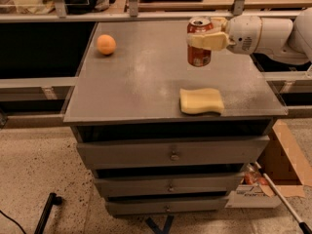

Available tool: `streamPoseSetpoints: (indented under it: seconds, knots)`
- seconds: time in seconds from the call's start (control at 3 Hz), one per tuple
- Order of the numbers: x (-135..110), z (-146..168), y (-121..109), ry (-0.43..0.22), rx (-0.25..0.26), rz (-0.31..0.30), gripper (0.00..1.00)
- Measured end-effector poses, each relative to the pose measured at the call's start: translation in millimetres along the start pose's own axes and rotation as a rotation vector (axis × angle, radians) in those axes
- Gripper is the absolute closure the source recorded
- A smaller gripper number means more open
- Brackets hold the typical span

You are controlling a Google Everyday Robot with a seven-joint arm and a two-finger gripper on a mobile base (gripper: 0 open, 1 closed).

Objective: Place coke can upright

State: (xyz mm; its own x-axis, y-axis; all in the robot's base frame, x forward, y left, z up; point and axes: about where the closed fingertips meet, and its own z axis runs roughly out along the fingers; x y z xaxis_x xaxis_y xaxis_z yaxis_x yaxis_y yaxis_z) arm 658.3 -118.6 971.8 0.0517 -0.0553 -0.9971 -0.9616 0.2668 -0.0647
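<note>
The robot's gripper needs to set the coke can down upright on the grey cabinet top just behind the yellow sponge (216, 79). The can still hangs just above the surface.
The coke can (198, 56) is red with a silver top and stands upright in the air, a little above the grey cabinet top (146, 82), toward its back right. My gripper (207, 37) reaches in from the right on a white arm and is shut on the coke can around its upper half, cream fingers (210, 40) across its front. The can's base hangs just above the surface, behind the yellow sponge.
A yellow sponge (201, 101) lies near the front right edge of the cabinet top. An orange ball (106, 44) sits at the back left. Drawers (170, 155) are below. A cardboard box (287, 165) stands on the floor at right. A rail runs behind.
</note>
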Motion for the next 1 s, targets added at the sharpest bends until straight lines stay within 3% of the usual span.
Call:
streamPoseSetpoints:
  seconds: [1.0]
  knots:
    - [26.6,-44.8,-17.3,0.003,0.065,0.097,1.0]
